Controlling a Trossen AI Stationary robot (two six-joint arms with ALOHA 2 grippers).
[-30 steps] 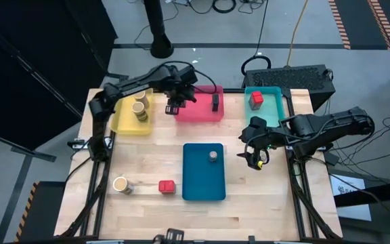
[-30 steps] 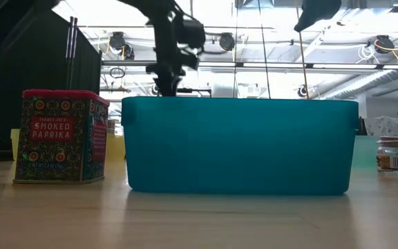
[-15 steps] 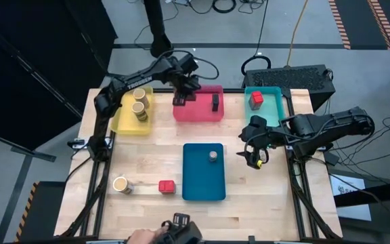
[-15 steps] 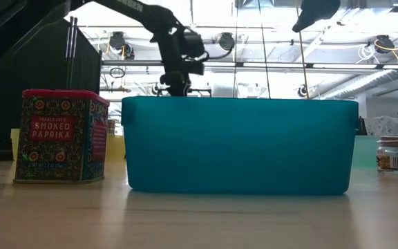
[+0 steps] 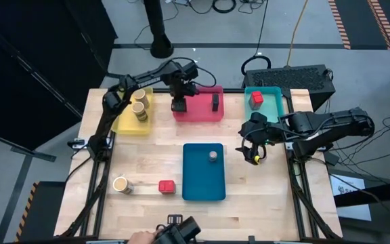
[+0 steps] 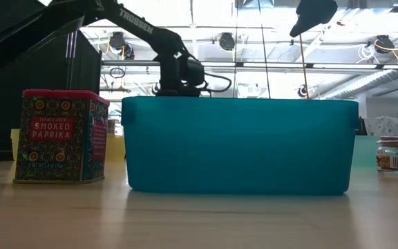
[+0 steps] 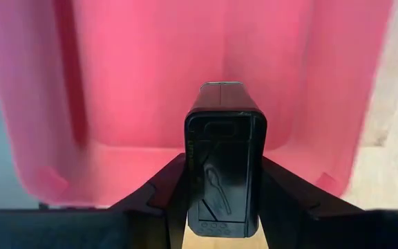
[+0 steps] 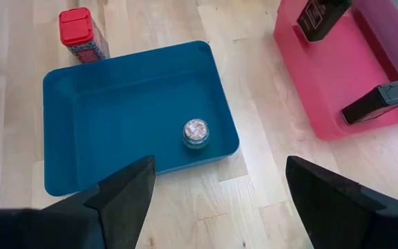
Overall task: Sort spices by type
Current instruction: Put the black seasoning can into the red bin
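Next, I release the black box from my left gripper on the pink tray's bottom, towards the yellow tray [image 5: 185, 108] [image 7: 244, 61].
My left gripper [image 5: 179, 104] hangs over the left part of the pink tray [image 5: 198, 112], shut on a black spice box [image 7: 225, 173]. A second black box [image 5: 215, 103] stands in that tray. Two tan jars [image 5: 140, 103] sit in the yellow tray [image 5: 124, 122], and a red box [image 5: 255, 99] sits in the teal tray [image 5: 271, 108]. A small grey jar [image 5: 212, 156] rests in the blue tray [image 5: 204, 183]. A tan jar [image 5: 120, 184] and a red box [image 5: 166, 187] stand on the table at the near left. My right gripper [image 5: 256, 148] waits open, to the right of the blue tray. My left gripper pinches the black box by its two opposite sides [image 7: 193, 180], one finger on each. The fingers come from above and point down. The box hangs upright over the pink tray's floor [image 7: 150, 83]; I cannot tell whether its base touches the floor.
In the low view the red paprika tin [image 6: 61, 136] and the blue tray's wall [image 6: 240, 145] fill the foreground, with a small jar [image 6: 392, 153] at the right. A person's hand [image 5: 142, 237] holds a dark object at the table's near edge. Bare wood lies right of the blue tray.
My left gripper has gone down into the pink tray with the black box and has rolled a little; the box stays upright in its hold. A person's hand has come into view at the table's near edge.
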